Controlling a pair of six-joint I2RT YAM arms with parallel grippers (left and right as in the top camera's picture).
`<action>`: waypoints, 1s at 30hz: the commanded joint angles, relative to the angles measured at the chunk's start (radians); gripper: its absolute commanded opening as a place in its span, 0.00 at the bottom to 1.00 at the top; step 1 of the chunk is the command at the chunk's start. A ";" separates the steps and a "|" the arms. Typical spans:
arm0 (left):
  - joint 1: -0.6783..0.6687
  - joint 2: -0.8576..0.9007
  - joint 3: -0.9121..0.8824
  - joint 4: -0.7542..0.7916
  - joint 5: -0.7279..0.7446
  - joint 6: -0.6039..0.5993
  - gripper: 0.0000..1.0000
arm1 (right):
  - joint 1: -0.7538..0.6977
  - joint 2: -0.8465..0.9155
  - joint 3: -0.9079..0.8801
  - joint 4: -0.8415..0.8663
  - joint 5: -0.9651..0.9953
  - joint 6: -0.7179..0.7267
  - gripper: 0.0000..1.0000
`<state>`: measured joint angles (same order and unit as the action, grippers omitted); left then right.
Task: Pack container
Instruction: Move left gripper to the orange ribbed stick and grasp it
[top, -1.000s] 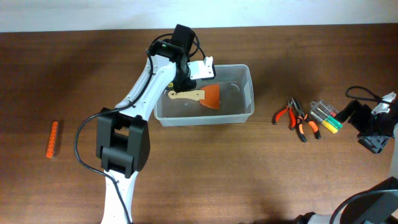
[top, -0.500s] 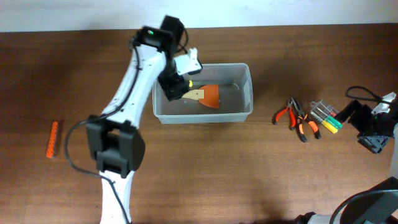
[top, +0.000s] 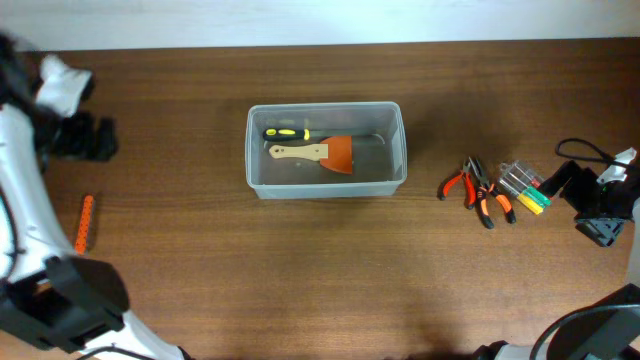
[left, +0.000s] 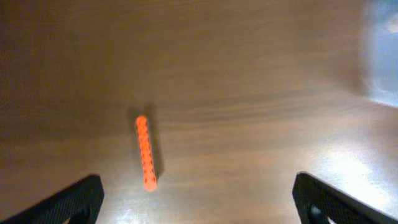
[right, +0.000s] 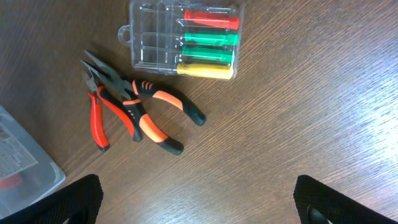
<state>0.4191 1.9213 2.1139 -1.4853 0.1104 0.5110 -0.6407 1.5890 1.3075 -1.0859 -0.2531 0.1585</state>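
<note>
I should next grab the middle of the orange stick (top: 85, 222) (left: 146, 152) with my left gripper, because the stick is to be packed in the clear container.
The clear container (top: 325, 185) stands mid-table, and one of its corners shows in the right wrist view (right: 22, 168). Inside lie a scraper (top: 318, 153) with a wooden handle and orange blade, and a yellow-and-black screwdriver (top: 285, 133). My left gripper (top: 88, 140) hangs open and empty at the far left, well away from the container. In its wrist view, that left gripper (left: 199, 205) has an orange perforated stick (left: 145, 152) just ahead on the wood. My right gripper (top: 588, 208) is open and empty at the far right, with bare wood between the fingers of the gripper (right: 199, 205).
The orange stick (top: 85, 223) lies near the left edge. Two pliers, one red (right: 99, 109) and one orange-and-black (right: 152, 118), lie right of the container beside a small clear case of coloured bits (right: 183, 37). In the overhead view the pliers (top: 478, 190) and case (top: 522, 185) are near my right gripper.
My left gripper opened, left the scraper lying in the container, and the arm swung out to the far left. The screwdriver is now uncovered. The right arm has not moved.
</note>
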 joint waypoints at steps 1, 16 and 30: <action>0.137 0.052 -0.229 0.122 0.043 -0.035 0.99 | -0.002 0.003 0.016 0.000 -0.001 0.008 0.98; 0.246 0.305 -0.388 0.317 -0.015 0.066 0.84 | -0.002 0.003 0.016 0.000 -0.001 0.008 0.98; 0.241 0.367 -0.388 0.378 -0.160 0.066 0.68 | -0.002 0.003 0.016 0.000 -0.001 0.008 0.99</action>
<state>0.6670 2.2623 1.7287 -1.1145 -0.0349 0.5575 -0.6411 1.5890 1.3075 -1.0855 -0.2531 0.1585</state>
